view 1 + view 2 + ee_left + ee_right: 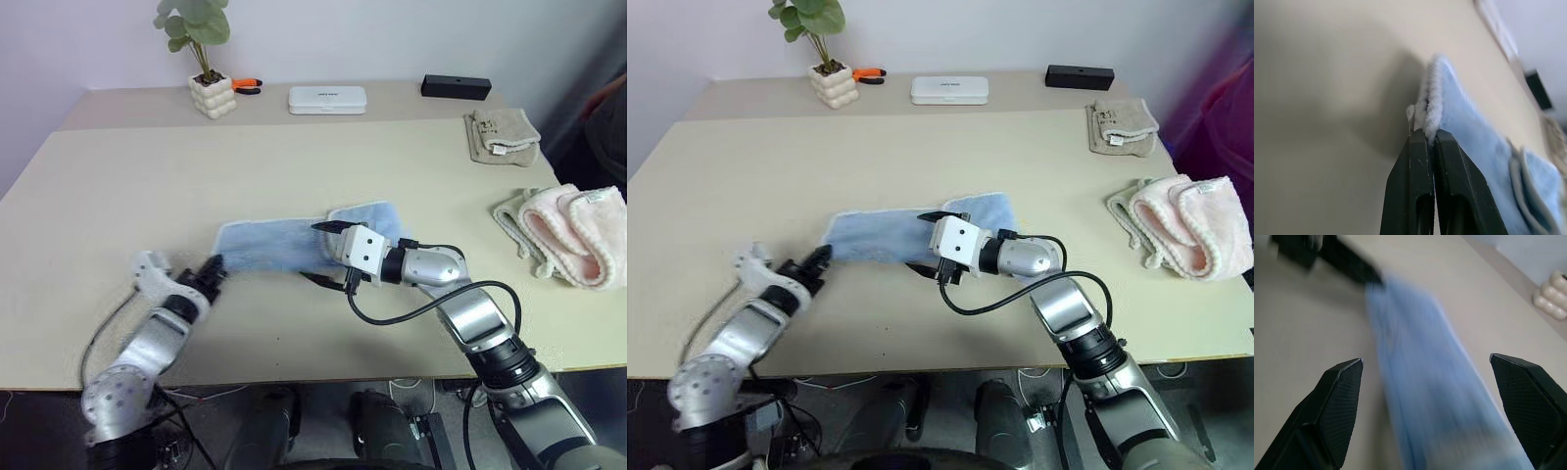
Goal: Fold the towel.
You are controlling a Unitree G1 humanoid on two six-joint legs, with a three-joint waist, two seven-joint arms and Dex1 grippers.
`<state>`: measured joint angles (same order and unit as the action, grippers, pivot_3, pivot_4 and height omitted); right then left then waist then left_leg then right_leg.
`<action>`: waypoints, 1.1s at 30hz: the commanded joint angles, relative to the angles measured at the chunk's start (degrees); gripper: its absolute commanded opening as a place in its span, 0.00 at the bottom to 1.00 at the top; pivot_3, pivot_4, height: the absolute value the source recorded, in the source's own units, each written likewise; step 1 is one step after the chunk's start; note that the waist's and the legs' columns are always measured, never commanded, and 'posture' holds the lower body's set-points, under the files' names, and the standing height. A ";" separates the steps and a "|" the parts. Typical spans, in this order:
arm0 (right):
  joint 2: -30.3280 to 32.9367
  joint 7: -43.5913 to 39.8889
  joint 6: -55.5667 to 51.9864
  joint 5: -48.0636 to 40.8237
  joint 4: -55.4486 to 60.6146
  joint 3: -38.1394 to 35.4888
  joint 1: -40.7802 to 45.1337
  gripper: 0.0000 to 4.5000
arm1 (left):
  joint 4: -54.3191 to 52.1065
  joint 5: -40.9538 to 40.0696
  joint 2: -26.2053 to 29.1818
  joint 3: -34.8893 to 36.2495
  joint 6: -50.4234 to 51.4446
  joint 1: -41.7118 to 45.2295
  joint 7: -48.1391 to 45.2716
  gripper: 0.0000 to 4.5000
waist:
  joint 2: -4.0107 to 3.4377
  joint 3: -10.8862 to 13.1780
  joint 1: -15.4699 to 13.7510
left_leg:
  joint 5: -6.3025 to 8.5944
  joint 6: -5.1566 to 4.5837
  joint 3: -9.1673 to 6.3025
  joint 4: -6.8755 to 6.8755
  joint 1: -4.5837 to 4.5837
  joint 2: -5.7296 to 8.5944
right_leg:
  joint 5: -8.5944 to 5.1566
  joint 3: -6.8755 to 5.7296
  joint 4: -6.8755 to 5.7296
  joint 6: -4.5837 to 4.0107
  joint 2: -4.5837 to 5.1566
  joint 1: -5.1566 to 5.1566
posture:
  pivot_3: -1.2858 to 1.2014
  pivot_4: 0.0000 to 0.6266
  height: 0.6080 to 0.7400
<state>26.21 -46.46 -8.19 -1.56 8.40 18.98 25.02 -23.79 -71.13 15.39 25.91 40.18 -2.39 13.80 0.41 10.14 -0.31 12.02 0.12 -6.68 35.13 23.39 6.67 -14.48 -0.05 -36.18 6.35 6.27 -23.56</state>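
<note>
Next, I let go of the towel's hemmed end with my left gripper over its own cloth, in the middle of the table (300, 251) (1501, 181) in front of the white case.
The light blue towel (265, 247) lies as a long narrow strip across the middle of the table (118, 186), with its right end folded over on itself. My left gripper (214, 266) is shut on the towel's left end. In the left wrist view its fingers (1415, 166) pinch the whitish hemmed edge (1429, 105). My right gripper (323, 253) hovers over the strip's right half, pointing left along it. Its jaws are open, one on either side of the cloth (1425, 396), and hold nothing.
A beige folded towel (502, 134) and a pink fluffy towel (573, 233) lie at the right side. Along the back stand a potted plant (212, 95), an orange-handled tool (245, 84), a white case (327, 99) and a black box (456, 86).
</note>
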 commanded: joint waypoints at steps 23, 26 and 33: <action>4.00 -0.69 -6.21 -6.10 -0.56 -10.62 -3.83 0.95 | -2.32 29.66 23.16 -28.86 -2.96 14.44 -40.44 0.02 | 0.04 0.03 -0.32 | 0.04 0.04 0.07 -0.07 0.03 -0.19 | 0.04 0.07 0.09 -0.09 -0.30 -0.04 | 0.52 0.24 1.00; 5.31 -1.22 -7.67 -7.67 1.58 -12.05 -5.73 0.95 | -0.15 31.41 20.35 -31.11 -1.72 16.88 -41.30 0.02 | 0.05 0.05 -0.36 | 0.04 0.04 0.07 -0.05 0.04 -0.20 | 0.05 0.07 0.09 -0.08 -0.29 -0.05 | 0.52 0.24 1.00; 5.53 -0.38 -8.48 -8.08 2.55 -13.11 -6.59 0.95 | 1.84 31.61 16.10 -31.92 0.83 18.30 -44.07 0.02 | 0.07 0.05 -0.28 | 0.04 0.04 0.06 -0.04 0.04 -0.20 | 0.06 0.07 0.09 -0.05 -0.30 -0.04 | 0.52 0.24 1.00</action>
<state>31.57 -47.22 -16.85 -8.68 8.72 7.54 18.17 -20.85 -39.25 31.59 -6.30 40.92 15.22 -29.16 0.48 10.19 -0.59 12.06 0.15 -6.62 35.09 23.43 6.46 -14.41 0.02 -36.09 6.29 5.97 -23.60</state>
